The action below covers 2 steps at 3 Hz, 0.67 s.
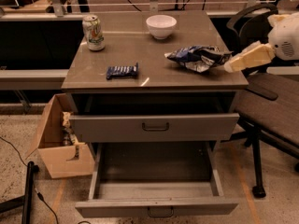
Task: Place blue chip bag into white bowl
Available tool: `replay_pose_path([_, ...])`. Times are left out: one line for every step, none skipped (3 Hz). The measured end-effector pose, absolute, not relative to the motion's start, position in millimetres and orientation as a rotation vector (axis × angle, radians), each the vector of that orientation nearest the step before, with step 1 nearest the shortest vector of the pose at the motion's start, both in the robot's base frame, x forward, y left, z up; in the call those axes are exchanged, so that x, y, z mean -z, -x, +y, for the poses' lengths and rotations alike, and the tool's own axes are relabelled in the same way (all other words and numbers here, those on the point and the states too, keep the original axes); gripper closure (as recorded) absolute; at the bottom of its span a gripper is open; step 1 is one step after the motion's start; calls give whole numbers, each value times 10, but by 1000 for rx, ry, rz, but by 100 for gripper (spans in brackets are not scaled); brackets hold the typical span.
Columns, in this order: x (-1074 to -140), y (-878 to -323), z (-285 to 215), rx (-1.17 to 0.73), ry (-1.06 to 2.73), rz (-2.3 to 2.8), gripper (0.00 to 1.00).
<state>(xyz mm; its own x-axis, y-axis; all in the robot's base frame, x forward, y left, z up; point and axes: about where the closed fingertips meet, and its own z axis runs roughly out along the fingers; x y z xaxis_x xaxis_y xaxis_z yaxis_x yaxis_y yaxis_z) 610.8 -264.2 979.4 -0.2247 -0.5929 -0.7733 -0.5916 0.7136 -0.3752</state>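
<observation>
Next, I grab the blue chip bag by its end [223,57] farthest from the white bowl.
The blue chip bag [196,57], crumpled blue, white and silvery foil, lies on the right part of the grey cabinet top [140,45]. The white bowl [161,26] stands upright at the back middle of the top, apart from the bag. My gripper [230,66] comes in from the right at the top's right edge; its cream fingers point left and their tips sit just right of the bag.
A soda can [94,32] stands at the back left. A small dark-blue bar packet [122,71] lies front left. Two drawers [156,204] below stand pulled open. An open cardboard box [56,139] sits on the floor left; a chair [271,111] is right.
</observation>
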Motion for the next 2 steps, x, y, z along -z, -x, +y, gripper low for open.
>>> replay_pose_path([-9782,-6401,-2393,-48,921,1820,0])
replay_pose_path([-9631,-6654,-2177,-90,931,1795,0])
